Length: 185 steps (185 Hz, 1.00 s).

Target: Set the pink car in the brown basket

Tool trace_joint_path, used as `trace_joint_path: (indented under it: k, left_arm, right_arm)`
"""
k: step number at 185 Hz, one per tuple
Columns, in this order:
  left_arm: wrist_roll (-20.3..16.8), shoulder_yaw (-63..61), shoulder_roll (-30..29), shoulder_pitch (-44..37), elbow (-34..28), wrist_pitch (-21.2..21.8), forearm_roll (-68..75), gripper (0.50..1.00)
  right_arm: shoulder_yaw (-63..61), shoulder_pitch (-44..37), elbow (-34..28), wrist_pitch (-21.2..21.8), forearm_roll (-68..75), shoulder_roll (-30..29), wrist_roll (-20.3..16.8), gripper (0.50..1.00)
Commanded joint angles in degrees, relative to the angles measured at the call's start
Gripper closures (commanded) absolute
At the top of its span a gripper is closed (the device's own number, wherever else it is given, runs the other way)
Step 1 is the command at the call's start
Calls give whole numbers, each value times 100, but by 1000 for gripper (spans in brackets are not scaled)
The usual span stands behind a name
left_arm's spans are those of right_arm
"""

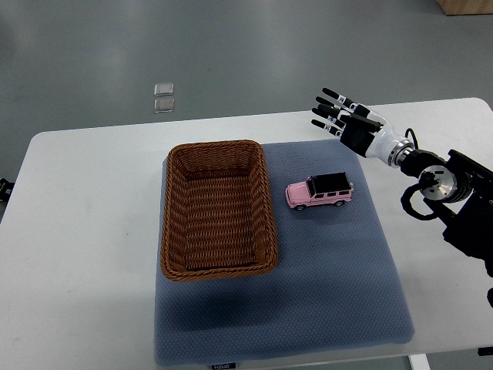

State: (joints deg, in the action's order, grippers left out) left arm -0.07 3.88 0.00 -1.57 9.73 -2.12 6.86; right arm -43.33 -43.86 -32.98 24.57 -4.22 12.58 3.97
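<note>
My right gripper should close around the black roof [333, 184] at the back half of the pink toy car and leave the car's hood sticking out.
A pink toy car [320, 191] with a black roof lies on the blue-grey mat [331, 277], just right of the brown wicker basket [171, 223]. The basket stands on the mat's left part and holds nothing. My right hand [337, 112] hovers over the table's far edge, above and slightly right of the car, with its fingers spread and nothing in them. Its arm [443, 185] comes in from the right edge. The left arm barely shows, at the left edge.
The white table [77, 247] carries the mat. Two small clear square tiles [163, 98] lie on the grey floor beyond the table's far edge. A wooden box corner [466, 6] shows at the top right.
</note>
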Motion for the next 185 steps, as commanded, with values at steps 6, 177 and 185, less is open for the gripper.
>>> trace_joint_path:
  k: [6,177,185]
  left_arm:
    - [-28,-1,0,-1,-6,1,0,500]
    - [-54,-27,0,8,-77,53,0,500]
    - [-54,-27,0,8,-77,53,0,500]
  right_arm:
    - [0,0,-7,-5,0,-1,-1,585]
    - [-229,62,2,-251,440,-37,8,585]
    - [-229,62,2,-251,413,-28,16,585]
